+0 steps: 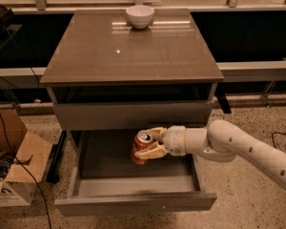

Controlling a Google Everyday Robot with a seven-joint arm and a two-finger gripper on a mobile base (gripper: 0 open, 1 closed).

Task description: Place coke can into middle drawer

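I will set the red coke can upright on the grey bottom of the open middle drawer [137,168] near its middle with my gripper.
The red coke can [140,148] with its silver top is held upright inside the open middle drawer [133,202], near the drawer's middle and just above or on its grey floor. My gripper [152,143] reaches in from the right on a white arm and is shut on the can, one finger behind it and one finger in front. The drawer is pulled out towards the camera, below a closed grey drawer front [133,114].
A white bowl [139,15] stands at the back of the cabinet's brown top [128,51]. An open cardboard box [12,161] sits on the floor to the left. Cables run along the floor on both sides. A dark ledge runs behind the cabinet.
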